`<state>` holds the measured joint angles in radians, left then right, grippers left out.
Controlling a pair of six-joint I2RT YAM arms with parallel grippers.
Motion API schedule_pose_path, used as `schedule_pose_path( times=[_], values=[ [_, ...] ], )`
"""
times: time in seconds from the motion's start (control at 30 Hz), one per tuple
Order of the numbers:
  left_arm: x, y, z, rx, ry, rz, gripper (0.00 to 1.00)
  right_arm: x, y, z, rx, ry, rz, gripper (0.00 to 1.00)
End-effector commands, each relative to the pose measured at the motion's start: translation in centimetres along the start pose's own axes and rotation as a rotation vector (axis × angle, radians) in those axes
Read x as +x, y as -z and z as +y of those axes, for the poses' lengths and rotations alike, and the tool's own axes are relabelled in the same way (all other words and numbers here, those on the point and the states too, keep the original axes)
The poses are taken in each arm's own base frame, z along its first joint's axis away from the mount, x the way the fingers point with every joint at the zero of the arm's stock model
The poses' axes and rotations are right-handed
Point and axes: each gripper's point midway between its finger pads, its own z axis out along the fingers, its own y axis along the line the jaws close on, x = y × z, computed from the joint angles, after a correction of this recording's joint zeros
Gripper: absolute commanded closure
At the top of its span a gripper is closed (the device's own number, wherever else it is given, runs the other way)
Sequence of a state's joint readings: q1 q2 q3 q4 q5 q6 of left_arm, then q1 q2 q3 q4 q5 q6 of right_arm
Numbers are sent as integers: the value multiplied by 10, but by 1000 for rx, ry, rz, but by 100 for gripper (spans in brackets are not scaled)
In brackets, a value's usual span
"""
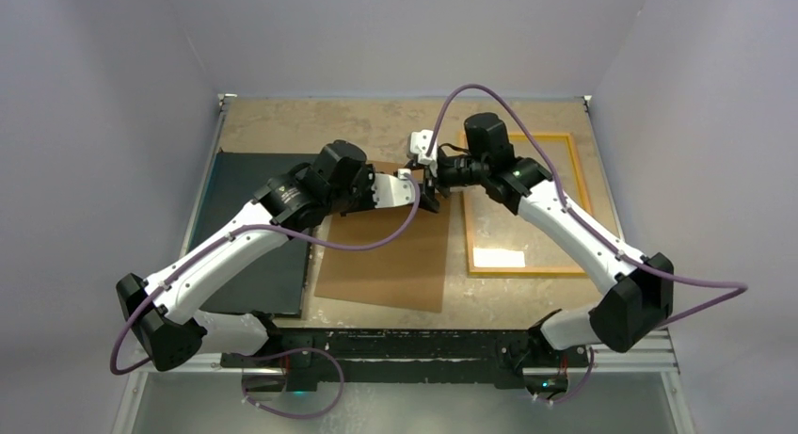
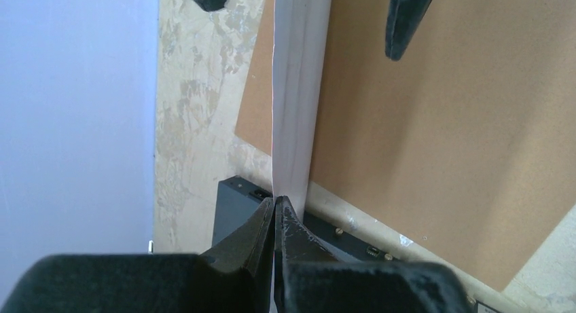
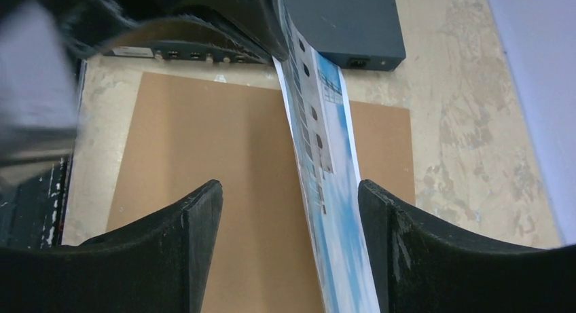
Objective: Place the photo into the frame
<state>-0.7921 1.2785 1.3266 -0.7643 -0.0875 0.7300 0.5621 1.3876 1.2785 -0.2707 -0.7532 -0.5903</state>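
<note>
My right gripper straddles the photo but hasn't closed on it yet; it should next move closer to my left gripper and take the photo [image 3: 299,70] there.
The photo [image 3: 333,191] shows a white windowed building and blue sky. It hangs on edge above the brown backing board [image 1: 386,265]. My left gripper [image 2: 275,208] is shut on the photo's [image 2: 299,89] near end. My right gripper [image 3: 290,191] is open around the other end. The print runs close along its right finger [image 3: 380,218] and well clear of the left finger [image 3: 197,218]. In the top view both grippers meet at mid-table, the left gripper [image 1: 406,193] beside the right gripper [image 1: 431,185]. The yellow-orange frame [image 1: 523,136] lies flat to the right.
A black flat board [image 1: 254,236] lies on the left, partly under my left arm. A white label [image 1: 499,257] sits inside the frame's lower part. Purple cables loop over both arms. Grey walls close in the table on three sides.
</note>
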Motion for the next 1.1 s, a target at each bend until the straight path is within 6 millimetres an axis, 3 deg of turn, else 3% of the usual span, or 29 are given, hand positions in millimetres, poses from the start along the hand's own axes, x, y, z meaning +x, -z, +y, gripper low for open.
schedule_pose_path(
  times=[0.0,0.2,0.3,0.4,0.43,0.5,0.57,0.67,0.83,1.07],
  values=[
    [-14,14,21,-83,-17,-61,100,12,-12,-8,11,-25,21,26],
    [-19,18,29,-115,-32,-79,100,19,-30,-21,63,-54,65,51],
    [-21,18,32,-122,-31,-80,100,14,-34,-26,91,-81,62,72],
    [-23,20,35,-135,-29,-85,100,11,-33,-34,133,-108,69,98],
    [-22,20,35,-138,-30,-85,100,10,-32,-35,138,-115,70,100],
    [-22,20,35,-137,-34,-84,100,2,-31,-26,94,-127,51,95],
    [-20,18,33,-128,-30,-76,100,-12,-28,-13,17,-125,15,78],
    [-19,16,31,-117,-28,-69,100,-33,-21,-8,-14,-96,-28,58],
    [-19,18,35,-138,-32,-68,100,-40,-18,-6,-7,-116,-15,31],
    [-18,18,33,-134,-36,-65,100,-23,-30,2,-56,-148,78,28]
  ],
)
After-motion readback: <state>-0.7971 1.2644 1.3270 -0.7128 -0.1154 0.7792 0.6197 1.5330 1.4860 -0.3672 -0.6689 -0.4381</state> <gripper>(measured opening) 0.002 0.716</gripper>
